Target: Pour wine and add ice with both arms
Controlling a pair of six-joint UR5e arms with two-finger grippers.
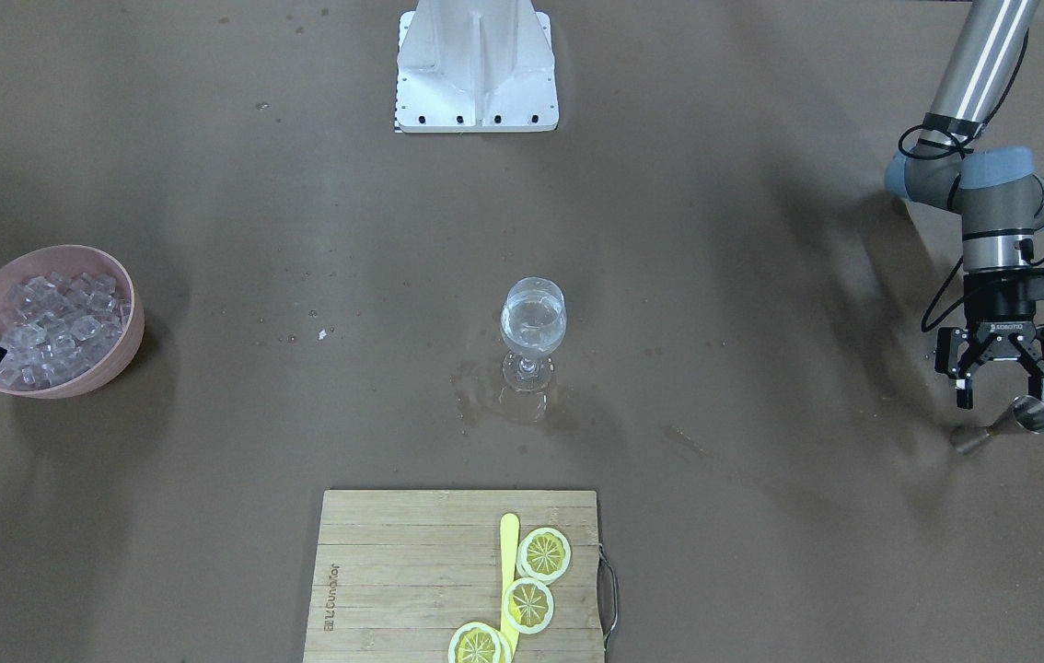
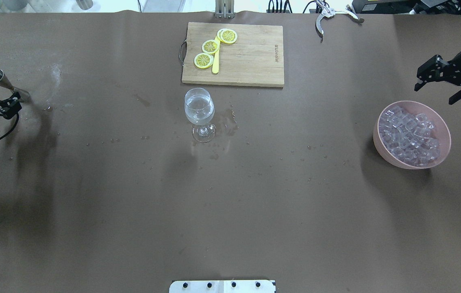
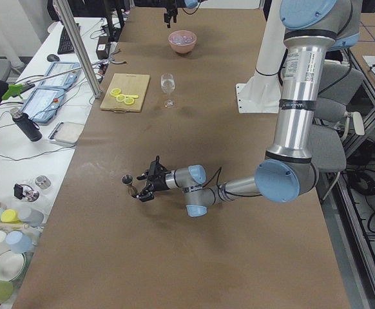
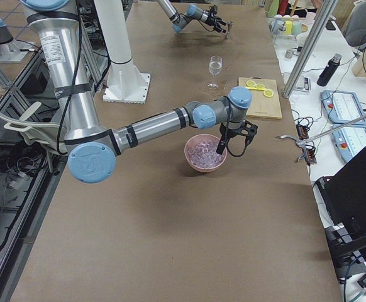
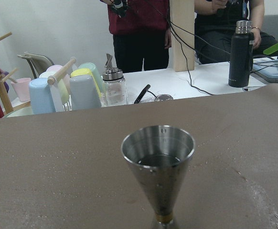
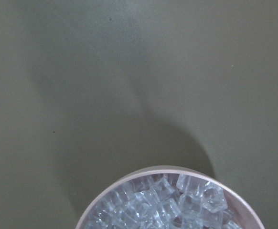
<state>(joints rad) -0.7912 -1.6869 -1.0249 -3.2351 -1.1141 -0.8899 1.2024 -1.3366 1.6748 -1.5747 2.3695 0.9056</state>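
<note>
Next, my right gripper needs to reach down to the ice cubes in the pink bowl's middle [image 1: 62,347] [image 6: 182,221] and close there.
A wine glass [image 1: 533,324] stands upright at mid-table with a small amount of clear wine [image 2: 199,114] in its bowl. A pink bowl [image 2: 380,140] holds many clear ice cubes [image 2: 409,136]. My left gripper [image 1: 1003,398] is open and low over the table. A steel jigger [image 1: 1005,425] stands upright just past its fingertips, apart from them. In the left wrist view the jigger [image 5: 159,171] has a little liquid in it. My right gripper [image 2: 435,94] is open and empty, hovering over the bowl's far rim. The right wrist view shows the ice [image 6: 170,205] below.
A wooden cutting board [image 2: 251,57] with three lemon slices [image 2: 210,47] and a yellow knife lies beyond the glass. Wet patches [image 2: 226,122] surround the glass foot. The white base post [image 1: 476,64] stands at the robot's edge. A metal clamp with a rod sits at the far edge.
</note>
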